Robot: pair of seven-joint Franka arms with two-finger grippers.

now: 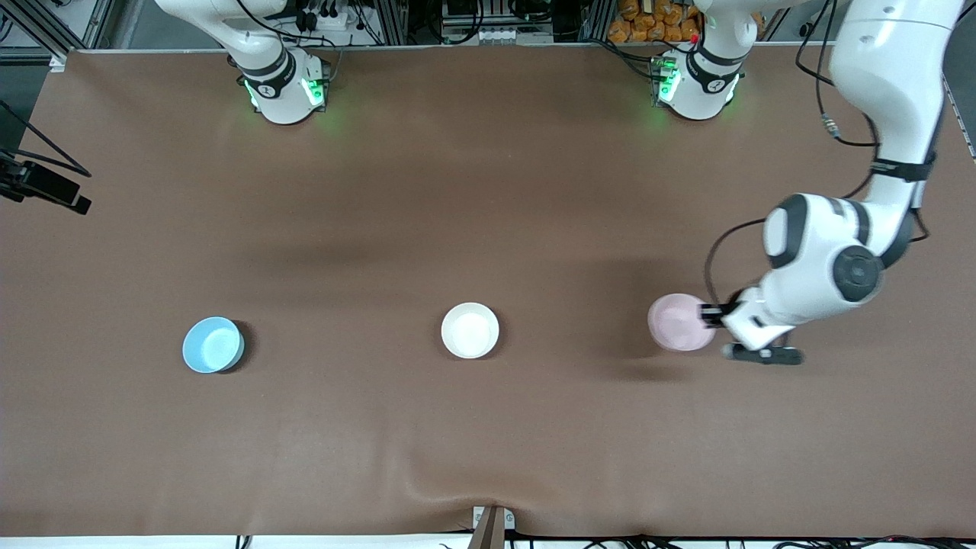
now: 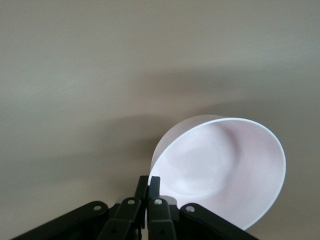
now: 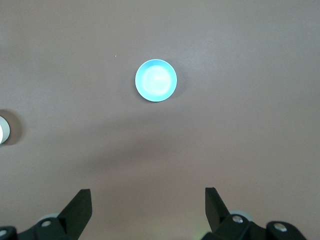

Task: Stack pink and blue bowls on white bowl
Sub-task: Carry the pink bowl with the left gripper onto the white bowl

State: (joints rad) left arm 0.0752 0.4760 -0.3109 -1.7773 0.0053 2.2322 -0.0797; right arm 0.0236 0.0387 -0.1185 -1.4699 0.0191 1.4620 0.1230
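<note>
The pale pink bowl will leave my left gripper inside the upright white bowl (image 1: 471,330), nested.
The pale pink bowl (image 1: 677,322) is at the left arm's end of the table, tilted and held a little above the cloth. My left gripper (image 1: 713,314) is shut on its rim; in the left wrist view the fingers (image 2: 149,179) pinch the edge of the pink bowl (image 2: 225,165). The white bowl (image 1: 470,329) stands upright mid-table. The light blue bowl (image 1: 213,345) stands toward the right arm's end. My right gripper (image 3: 147,190) is open and empty, high over the table; its view shows the blue bowl (image 3: 156,80) and an edge of the white bowl (image 3: 2,127).
The brown cloth (image 1: 488,229) covers the whole table. The two arm bases (image 1: 282,84) (image 1: 698,80) stand along the edge farthest from the front camera. A black camera mount (image 1: 46,187) sits at the right arm's end.
</note>
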